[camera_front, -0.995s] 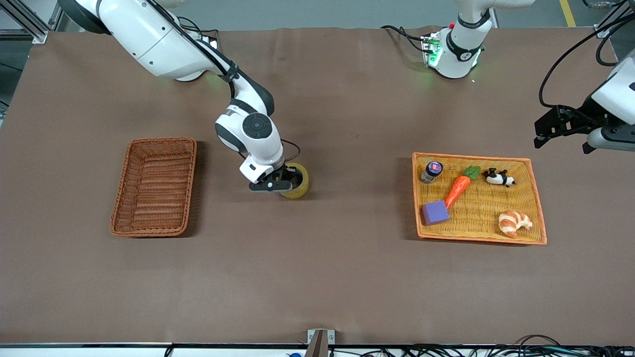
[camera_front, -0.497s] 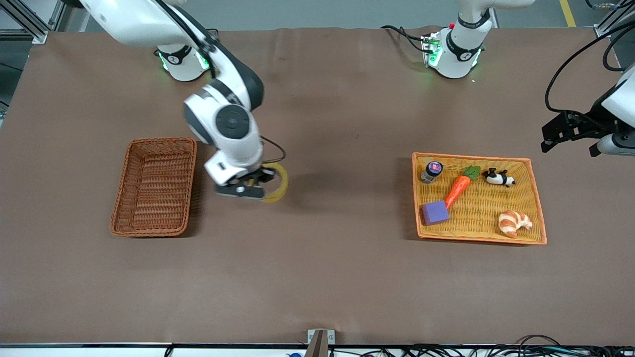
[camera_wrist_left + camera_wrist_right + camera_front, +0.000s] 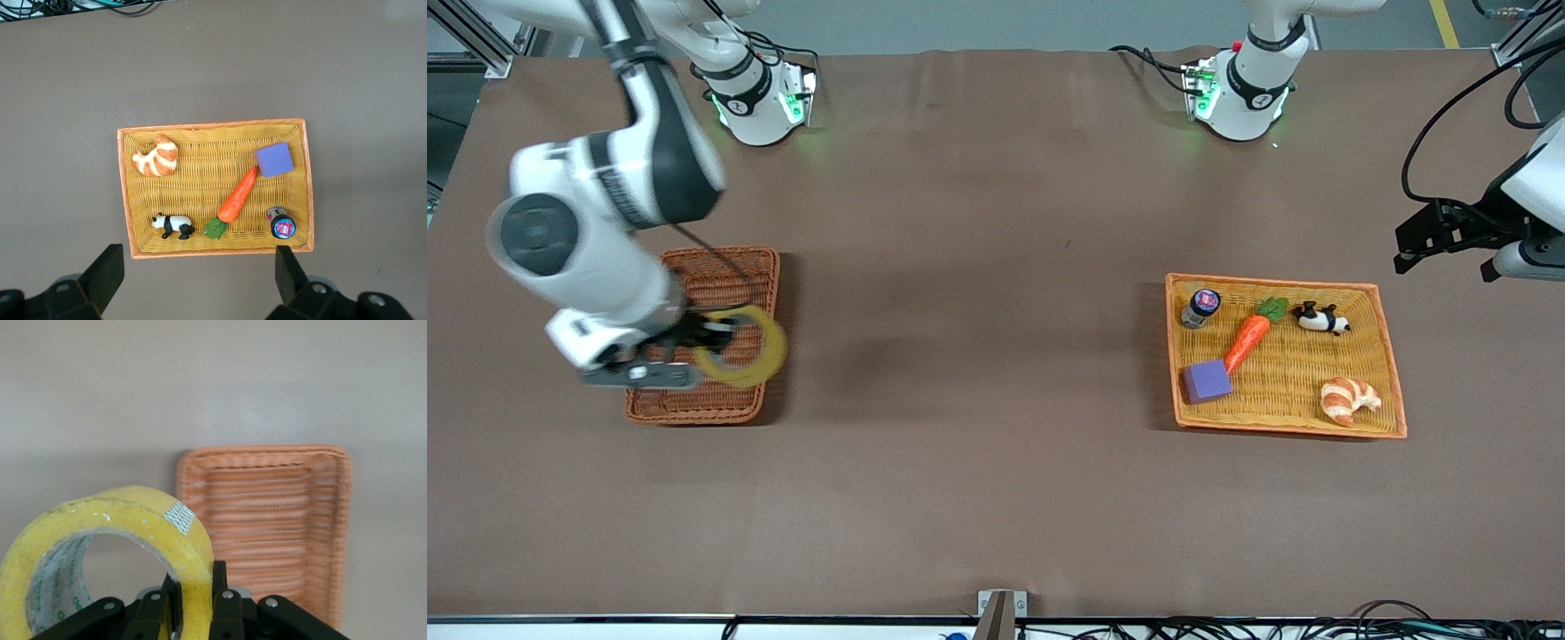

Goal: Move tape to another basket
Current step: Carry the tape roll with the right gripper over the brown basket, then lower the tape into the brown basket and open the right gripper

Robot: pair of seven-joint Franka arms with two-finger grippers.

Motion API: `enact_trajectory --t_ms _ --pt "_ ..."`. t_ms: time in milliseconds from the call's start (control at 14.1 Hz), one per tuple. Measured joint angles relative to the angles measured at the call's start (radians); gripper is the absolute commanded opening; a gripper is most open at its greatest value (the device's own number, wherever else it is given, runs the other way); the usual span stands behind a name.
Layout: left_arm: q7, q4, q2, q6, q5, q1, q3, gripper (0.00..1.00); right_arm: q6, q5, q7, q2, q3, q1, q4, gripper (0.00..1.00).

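Observation:
The robot's right gripper should release the tape near the middle of the reddish-brown wicker basket's bottom (image 3: 715, 327) (image 3: 257, 565).
My right gripper (image 3: 704, 336) is shut on the tape (image 3: 742, 347), a yellowish translucent ring, and holds it in the air over the reddish-brown wicker basket (image 3: 720, 271) at the right arm's end of the table. In the right wrist view the jaws pinch the wall of the tape (image 3: 143, 520), with the basket (image 3: 267, 540) below. My left gripper (image 3: 1440, 236) is open and empty, up in the air past the left arm's end of the orange-yellow tray (image 3: 1369, 293); its fingertips (image 3: 288, 267) frame that tray (image 3: 127, 200) in the left wrist view.
The orange-yellow tray holds a croissant (image 3: 1348, 399), a carrot (image 3: 1249, 338), a purple block (image 3: 1207, 380), a panda toy (image 3: 1320, 317) and a small jar (image 3: 1200, 308). The wicker basket holds nothing.
My right arm has lifted the tape off the table's middle and carried it toward the right arm's end, to over the wicker basket. The left arm has barely moved.

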Motion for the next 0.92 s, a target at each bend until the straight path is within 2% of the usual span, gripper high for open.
enact_trajectory --t_ms 142,355,639,923 --pt "0.000 0.000 0.000 0.000 0.000 -0.004 -0.002 1.00 0.035 0.036 -0.145 -0.014 -0.103 -0.003 -0.054 0.00" --pt "0.000 0.000 0.000 0.000 0.000 -0.009 -0.004 1.00 0.232 0.073 -0.315 -0.041 -0.200 -0.005 -0.228 0.00" --pt "0.000 0.000 0.004 0.000 0.000 -0.010 -0.004 1.00 0.510 0.120 -0.421 -0.064 -0.232 -0.005 -0.480 0.01" --pt "0.000 0.001 0.006 0.000 0.000 -0.011 -0.007 1.00 0.637 0.128 -0.435 -0.064 -0.233 -0.005 -0.607 0.03"
